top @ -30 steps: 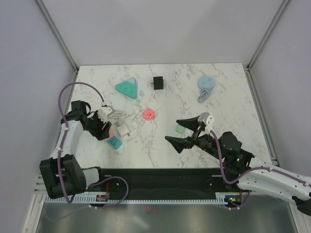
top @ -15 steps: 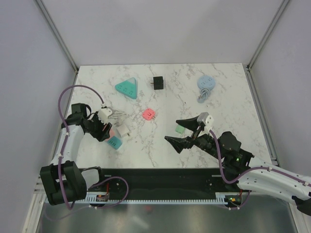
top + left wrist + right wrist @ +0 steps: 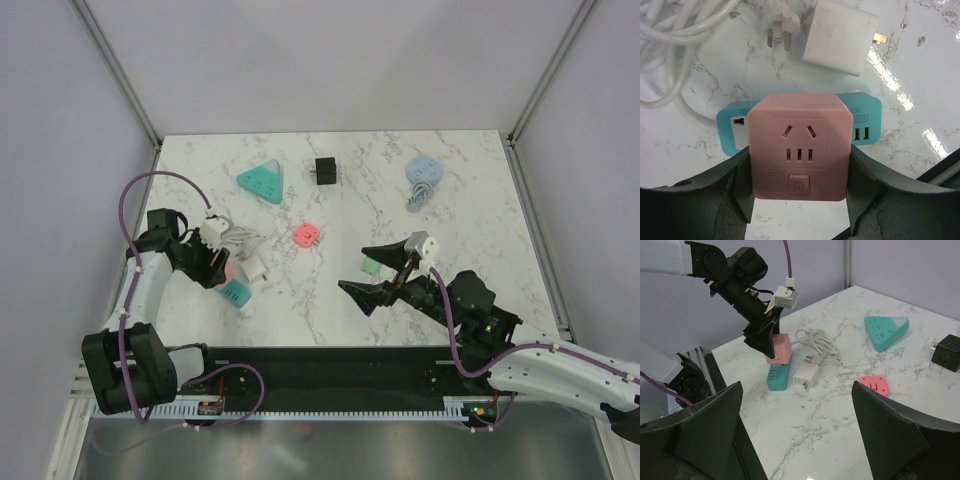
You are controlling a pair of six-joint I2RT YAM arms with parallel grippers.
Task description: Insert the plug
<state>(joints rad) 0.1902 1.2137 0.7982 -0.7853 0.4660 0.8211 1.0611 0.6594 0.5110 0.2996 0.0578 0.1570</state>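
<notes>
Next, my left gripper releases the pink cube socket on the teal power strip (image 3: 231, 276) (image 3: 804, 120), next to the USB ports of the power strip. The socket now hangs just above that strip.
My left gripper (image 3: 799, 172) is shut on a pink cube socket (image 3: 799, 145), its fingers (image 3: 737, 175) pressed against the cube's two sides. The cube hangs just above a teal power strip (image 3: 732, 127) lying on the marble. Beyond them lie a white three-pin plug (image 3: 780, 27) on a coiled white cable (image 3: 670, 45) and a white adapter block (image 3: 840, 35). From above, the left gripper (image 3: 215, 270) is at the table's left side. My right gripper (image 3: 358, 270) hovers wide open over the middle with nothing in it. The right wrist view shows the pink cube (image 3: 778, 348) and the plug (image 3: 812, 359).
A flat pink socket (image 3: 306, 236), a teal triangular strip (image 3: 262, 181), a black cube (image 3: 325, 171) and a blue round socket with its cord (image 3: 424, 172) lie farther back. A small mint-green piece (image 3: 370, 267) sits by the right gripper. Grey walls enclose the table.
The left arm has shifted only slightly, still holding the pink cube over the teal strip. The right arm has not moved.
</notes>
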